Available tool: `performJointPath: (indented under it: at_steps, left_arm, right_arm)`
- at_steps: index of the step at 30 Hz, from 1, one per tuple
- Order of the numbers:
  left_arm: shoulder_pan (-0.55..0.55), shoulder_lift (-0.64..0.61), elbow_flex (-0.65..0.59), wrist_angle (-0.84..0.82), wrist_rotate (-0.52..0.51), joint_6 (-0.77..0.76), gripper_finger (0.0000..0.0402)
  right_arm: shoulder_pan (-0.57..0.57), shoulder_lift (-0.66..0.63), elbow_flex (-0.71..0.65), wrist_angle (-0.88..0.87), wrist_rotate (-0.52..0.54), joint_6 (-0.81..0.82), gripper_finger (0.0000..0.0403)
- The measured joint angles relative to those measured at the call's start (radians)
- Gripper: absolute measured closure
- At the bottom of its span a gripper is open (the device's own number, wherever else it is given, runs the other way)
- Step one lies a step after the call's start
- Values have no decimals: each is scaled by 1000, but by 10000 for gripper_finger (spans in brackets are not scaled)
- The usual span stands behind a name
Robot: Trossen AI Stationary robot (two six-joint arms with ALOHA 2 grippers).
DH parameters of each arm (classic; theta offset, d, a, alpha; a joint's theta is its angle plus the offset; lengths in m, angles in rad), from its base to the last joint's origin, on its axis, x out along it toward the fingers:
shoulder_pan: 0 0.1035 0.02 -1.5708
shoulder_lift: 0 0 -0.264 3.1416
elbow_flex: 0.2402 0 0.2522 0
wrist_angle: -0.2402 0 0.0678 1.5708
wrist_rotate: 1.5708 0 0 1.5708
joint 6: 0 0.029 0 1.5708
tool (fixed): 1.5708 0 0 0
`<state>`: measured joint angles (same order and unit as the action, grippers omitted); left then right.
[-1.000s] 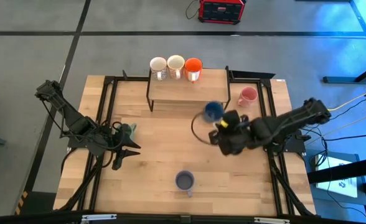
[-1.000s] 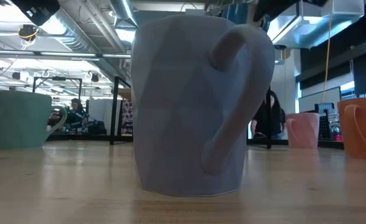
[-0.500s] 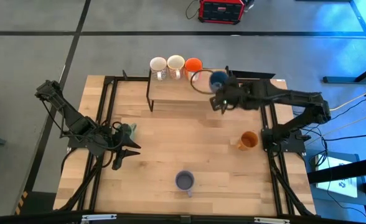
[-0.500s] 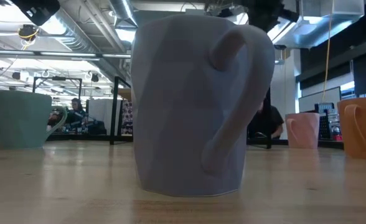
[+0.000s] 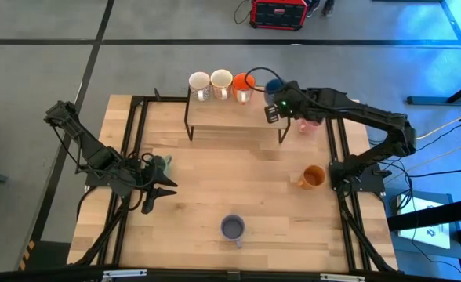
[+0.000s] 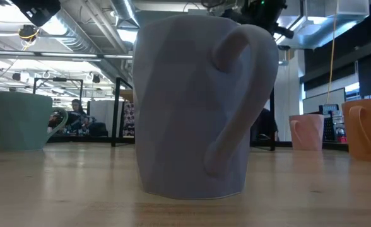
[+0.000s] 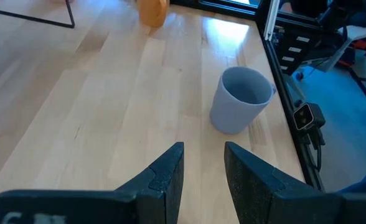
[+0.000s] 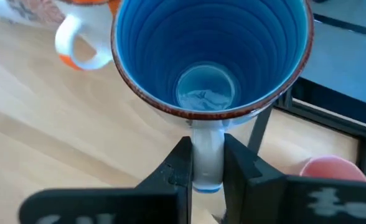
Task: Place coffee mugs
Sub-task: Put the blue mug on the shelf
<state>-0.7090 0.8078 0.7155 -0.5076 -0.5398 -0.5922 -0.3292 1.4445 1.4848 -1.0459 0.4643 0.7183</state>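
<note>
Next, I set the blue mug on the raised wooden shelf (image 5: 266, 90) beside the bright orange mug with my right gripper.
My right gripper (image 8: 206, 163) is shut on the blue mug (image 5: 274, 84), holding it over the right end of the raised wooden shelf (image 5: 230, 113), beside the bright orange mug (image 5: 243, 83) and two white mugs (image 5: 209, 81). The lavender-grey mug (image 5: 232, 228) stands upright near the table's near edge and fills the low view (image 6: 192, 107). The amber orange mug (image 5: 313, 177) and pink mug (image 5: 312, 123) stand on the right side. The pale green mug (image 5: 163, 164) stands just beyond my open left gripper (image 5: 158, 197), which waits at the left. My right gripper pinches the blue mug's handle (image 8: 206, 146) between its two fingers, coming down at a slant from the table's near right. The mug stays upright with its mouth up. Whether its base touches the shelf top, I cannot tell.
The shelf stands on thin black legs (image 5: 186, 125) at the far middle of the table. A black frame (image 5: 336, 149) runs along both table sides. Bare wood lies between the shelf and the lavender-grey mug. A red box (image 5: 279, 12) sits on the floor beyond.
My right gripper has carried the blue mug up from the table's right middle toward the far edge, ending over the shelf's right end next to the bright orange mug. The arm has stretched out, and the amber orange mug shows where it was.
</note>
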Motion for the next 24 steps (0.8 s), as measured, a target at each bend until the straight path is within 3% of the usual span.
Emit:
performJointPath:
  at_steps: [8, 24]
  left_arm:
    - [0, 0, 0, 0, -3, 0, 292]
    - [0, 0, 0, 0, -33, -4, 292]
  right_arm:
    - [-61, 10, -95, 210, -38, 1, 370]
    - [-123, 102, -118, 301, -47, 33, 370]
